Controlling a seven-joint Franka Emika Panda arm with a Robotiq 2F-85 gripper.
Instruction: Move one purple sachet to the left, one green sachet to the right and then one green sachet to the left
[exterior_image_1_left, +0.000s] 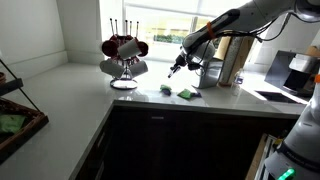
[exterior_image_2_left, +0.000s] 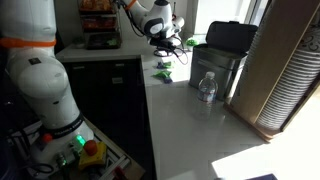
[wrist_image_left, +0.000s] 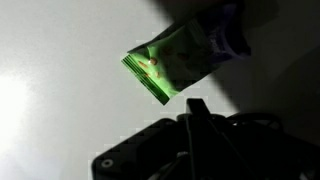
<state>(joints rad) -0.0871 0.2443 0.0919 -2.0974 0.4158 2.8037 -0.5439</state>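
The green sachet's near edge is below my gripper's closed fingers, so next I open them wide, lower them and pinch across the sachet's middle (wrist_image_left: 177, 60) before I carry it away.
In the wrist view a bright green sachet (wrist_image_left: 168, 63) lies flat on the white counter, and a dark purple sachet (wrist_image_left: 228, 30) lies against its upper right end, partly in shadow. My gripper (wrist_image_left: 197, 106) hovers above the green sachet with its fingers pressed together, and nothing shows between them. In both exterior views the gripper (exterior_image_1_left: 176, 68) (exterior_image_2_left: 165, 43) hangs above the counter over two green sachets (exterior_image_1_left: 187, 94) (exterior_image_2_left: 163, 74). A second green sachet (exterior_image_1_left: 165, 89) lies just beside the first. Purple sachets are visible there, against the green ones.
A mug rack (exterior_image_1_left: 122, 55) with white mugs stands on the counter beside the sachets. A water bottle (exterior_image_2_left: 207, 87) and a black appliance (exterior_image_2_left: 225, 55) stand near them. A metal canister (exterior_image_1_left: 212, 72) stands behind the sachets. The counter edge (exterior_image_1_left: 150, 102) runs close in front.
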